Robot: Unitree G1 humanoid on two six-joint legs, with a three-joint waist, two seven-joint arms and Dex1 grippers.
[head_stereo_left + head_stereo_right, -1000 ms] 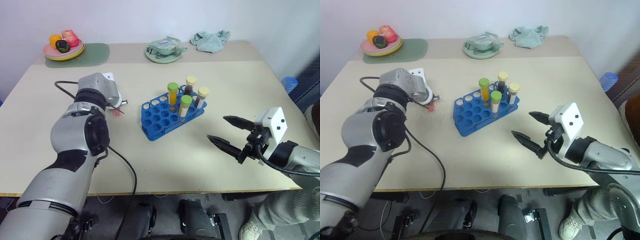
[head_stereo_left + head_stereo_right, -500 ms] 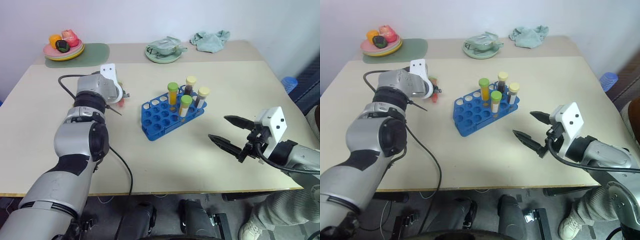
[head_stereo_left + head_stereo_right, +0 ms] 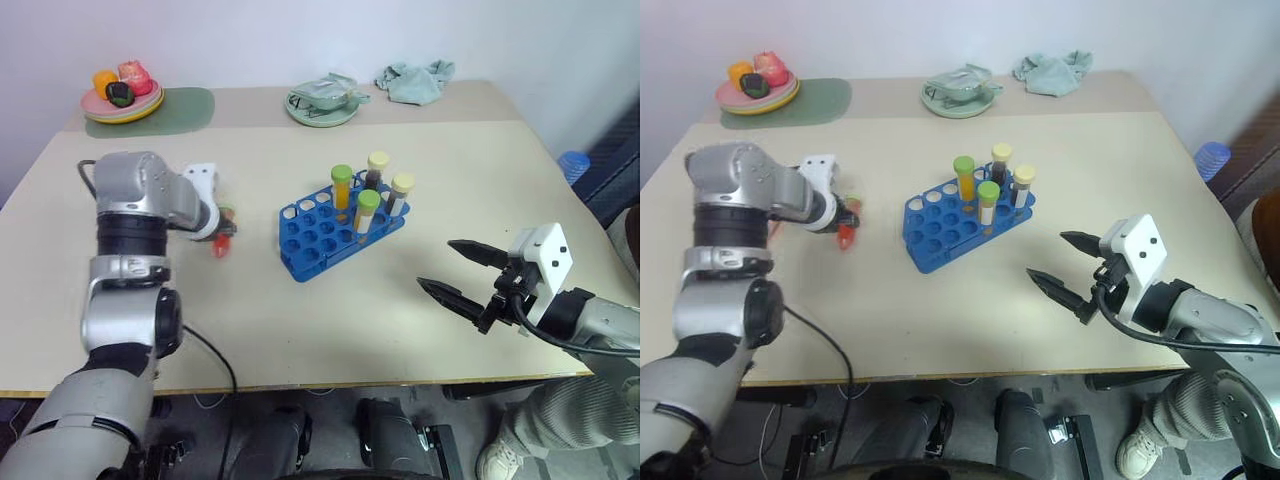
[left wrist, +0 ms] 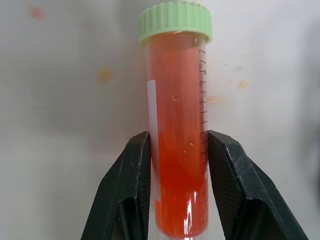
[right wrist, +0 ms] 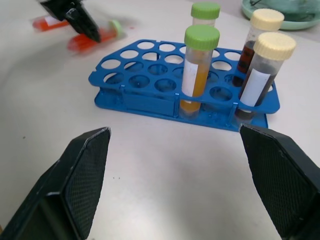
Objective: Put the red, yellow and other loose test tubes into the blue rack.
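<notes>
The red test tube's lower half is in my left gripper, so I need to open it and take the tube just under the green cap (image 4: 176, 52) before lowering it into the rack.
My left gripper (image 4: 178, 142) is shut on a red test tube (image 4: 177, 115) with a green cap and a white label. It holds it over the table, left of the blue rack (image 3: 322, 238). The held red tube (image 3: 220, 243) sits a short way from the rack's near-left corner. Several capped tubes stand upright in the rack's far end: yellow-orange ones with green caps (image 3: 367, 208) and dark brown ones with cream caps (image 3: 402, 190). My right gripper (image 3: 436, 264) hovers open to the right of the rack, nothing between its fingers.
At the back left a plate of toy fruit (image 3: 122, 98) rests on a green mat (image 3: 190, 106). A green dish (image 3: 325, 103) and a crumpled cloth (image 3: 415, 78) lie at the back. Bare tabletop lies between the rack and the front edge.
My left gripper has moved toward the front and to the left with the red tube, away from the rack, and its wrist has rolled. The right gripper has stayed where it was.
</notes>
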